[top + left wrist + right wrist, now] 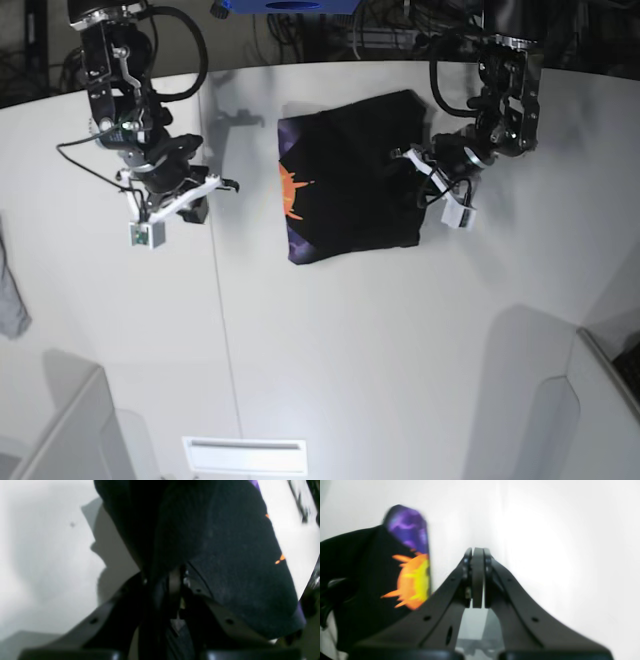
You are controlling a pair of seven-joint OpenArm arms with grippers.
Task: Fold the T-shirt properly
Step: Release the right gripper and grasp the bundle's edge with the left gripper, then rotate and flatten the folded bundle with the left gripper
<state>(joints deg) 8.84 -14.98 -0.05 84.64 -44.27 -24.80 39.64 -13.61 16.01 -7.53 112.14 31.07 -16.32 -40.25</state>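
Note:
Next, I let go of the black T-shirt's edge with my left gripper on the table spot (302, 249) under its far purple corner. The T-shirt now lies folded at the table's near middle.
The black T-shirt (350, 180) lies folded into a rough rectangle at the far middle of the white table (330, 330), its orange and purple print (292, 195) along the left edge. My left gripper (416, 170) sits at the shirt's right edge. In the left wrist view its fingers (176, 580) meet on black cloth of the T-shirt (225, 555), which drapes over them. My right gripper (230, 185) hovers over bare table left of the shirt. Its fingertips (478, 555) are pressed together with nothing between them, and the T-shirt (365, 580) with its print (413, 580) shows to the left.
A small grey cloth scrap (10, 290) hangs at the table's left edge. Pale bins stand at the near left (60, 430) and near right (590, 400). A white slotted panel (245, 455) lies at the front edge. Cables and a blue object (285, 5) sit behind the table.

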